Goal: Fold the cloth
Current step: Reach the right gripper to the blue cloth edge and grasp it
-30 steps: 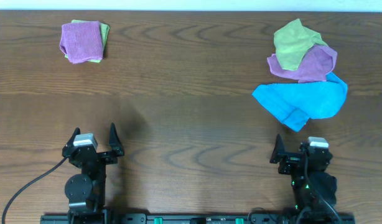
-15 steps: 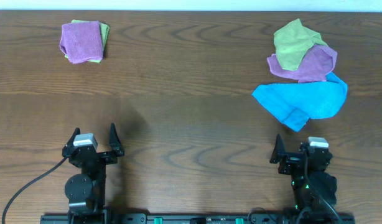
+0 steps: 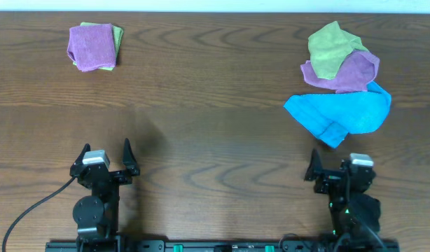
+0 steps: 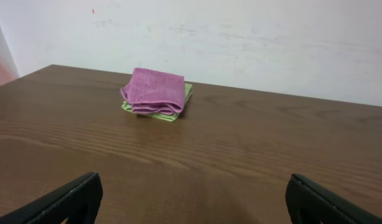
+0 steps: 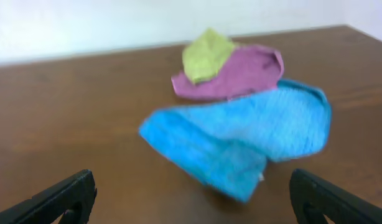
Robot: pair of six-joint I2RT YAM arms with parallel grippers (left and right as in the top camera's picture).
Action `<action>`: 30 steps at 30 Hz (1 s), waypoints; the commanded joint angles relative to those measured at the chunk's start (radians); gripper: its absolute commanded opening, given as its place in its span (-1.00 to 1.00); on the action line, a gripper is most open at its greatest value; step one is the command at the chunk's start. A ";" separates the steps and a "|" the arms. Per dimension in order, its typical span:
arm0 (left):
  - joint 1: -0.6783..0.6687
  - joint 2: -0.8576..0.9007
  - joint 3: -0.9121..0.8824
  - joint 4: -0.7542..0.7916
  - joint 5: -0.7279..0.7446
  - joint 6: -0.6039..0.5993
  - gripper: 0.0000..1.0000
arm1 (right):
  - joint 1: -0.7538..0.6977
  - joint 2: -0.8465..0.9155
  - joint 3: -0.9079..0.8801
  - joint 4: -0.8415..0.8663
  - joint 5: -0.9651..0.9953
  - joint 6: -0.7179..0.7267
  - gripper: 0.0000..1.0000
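I should close my right gripper on the fold in the blue cloth's middle (image 3: 339, 124) (image 5: 239, 143), just behind the near corner with the white tag.
The cloth (image 3: 341, 115) is a bright sky-blue towel lying crumpled and partly doubled over at the right of the wooden table. My right gripper (image 3: 335, 164) stands just short of its near corner, open, with nothing between its fingers. In the right wrist view the cloth (image 5: 241, 137) fills the middle, slightly blurred, and a small white tag shows at its near corner, which points between the wide-apart fingers of the right gripper (image 5: 192, 202). My left gripper (image 3: 105, 149) rests open at the front left, far from the cloth. A folded cloth stack lies ahead of the left gripper (image 4: 192, 205), at the back.
A crumpled purple cloth (image 3: 348, 72) and a yellow-green cloth (image 3: 330, 47) lie behind the blue one, and the purple one overlaps its far edge. At the back left sits a folded purple cloth (image 3: 94, 47) on a folded yellow-green one. A white wall runs along the far table edge.
The right wrist has shifted very slightly to the right. The cloths and the left arm have not moved.
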 commanded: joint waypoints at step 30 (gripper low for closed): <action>-0.005 -0.008 -0.017 -0.050 -0.011 -0.004 0.91 | -0.137 1.180 0.499 0.476 0.005 0.029 0.99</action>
